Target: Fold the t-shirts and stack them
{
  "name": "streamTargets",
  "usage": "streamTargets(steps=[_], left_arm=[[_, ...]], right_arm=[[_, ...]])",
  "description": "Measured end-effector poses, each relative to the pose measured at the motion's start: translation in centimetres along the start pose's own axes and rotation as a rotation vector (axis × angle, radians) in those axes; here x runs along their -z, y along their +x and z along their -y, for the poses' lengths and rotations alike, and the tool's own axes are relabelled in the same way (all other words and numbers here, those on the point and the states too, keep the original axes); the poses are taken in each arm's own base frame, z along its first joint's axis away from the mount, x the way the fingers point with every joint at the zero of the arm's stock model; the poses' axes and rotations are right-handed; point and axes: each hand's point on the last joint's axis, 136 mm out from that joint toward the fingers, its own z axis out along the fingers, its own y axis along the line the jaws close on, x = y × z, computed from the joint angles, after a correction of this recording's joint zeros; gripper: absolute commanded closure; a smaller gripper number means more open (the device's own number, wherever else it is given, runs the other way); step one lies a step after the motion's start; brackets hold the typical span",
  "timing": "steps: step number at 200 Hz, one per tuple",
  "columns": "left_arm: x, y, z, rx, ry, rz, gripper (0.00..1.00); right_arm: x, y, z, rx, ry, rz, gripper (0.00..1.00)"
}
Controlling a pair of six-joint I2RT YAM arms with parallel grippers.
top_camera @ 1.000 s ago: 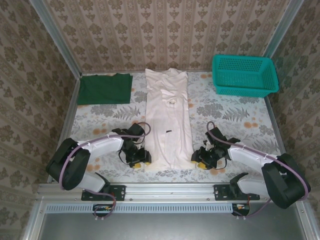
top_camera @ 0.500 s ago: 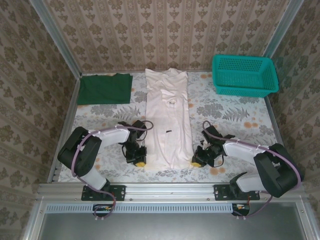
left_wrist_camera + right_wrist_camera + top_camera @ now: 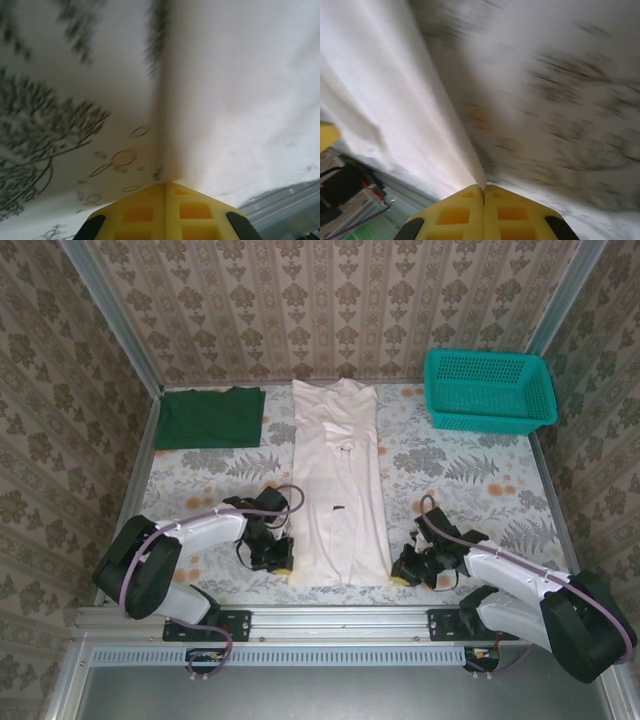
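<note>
The off-white t-shirt's side edge above the hem is pinched in my left gripper, so next I open that gripper and grab the t-shirt's near corner [image 3: 292, 584] before folding toward the collar.
The off-white t-shirt [image 3: 338, 470] lies as a long narrow strip down the middle of the table, collar at the far end. The dark green t-shirt [image 3: 210, 418] lies folded at the back left. My left gripper [image 3: 283, 562] sits at the strip's near left corner, and my right gripper [image 3: 402, 576] at its near right corner. In the left wrist view the yellow jaws of the left gripper [image 3: 166, 184] are shut on the edge of the off-white t-shirt [image 3: 240, 90]. In the right wrist view the right gripper [image 3: 483, 187] is pinched shut on the edge of the off-white t-shirt [image 3: 380, 85].
A teal mesh basket [image 3: 488, 390] stands at the back right corner. The floral-patterned table [image 3: 470, 490] is walled by patterned panels on three sides. A metal rail [image 3: 340, 620] runs along the near edge, just in front of both grippers.
Both grippers have closed on the near corners of the off-white t-shirt. The right gripper has drawn slightly toward the near edge, pulling that corner with it.
</note>
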Motion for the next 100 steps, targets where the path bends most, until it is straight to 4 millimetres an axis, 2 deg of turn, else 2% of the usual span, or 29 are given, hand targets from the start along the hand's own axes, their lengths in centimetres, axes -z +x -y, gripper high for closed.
streamTargets(steps=[40,53,72,86,100], left_arm=[[0.4,0.6,0.0,-0.01,0.016,0.012,1.0],[0.7,0.7,0.3,-0.018,0.034,0.016,0.8],[0.9,1.0,1.0,-0.026,0.081,0.011,0.63],[0.9,1.3,1.4,-0.025,0.111,0.006,0.54],[1.0,1.5,1.7,-0.021,0.133,0.003,0.51]], right_arm=[[0.3,0.2,-0.2,-0.015,-0.015,0.008,1.0],[0.2,0.4,0.0,-0.024,-0.007,0.001,1.0],[0.3,0.4,-0.2,-0.029,-0.014,0.005,1.0],[0.4,0.3,-0.3,-0.037,-0.019,0.007,1.0],[0.3,0.3,-0.4,-0.043,-0.021,0.008,1.0]])
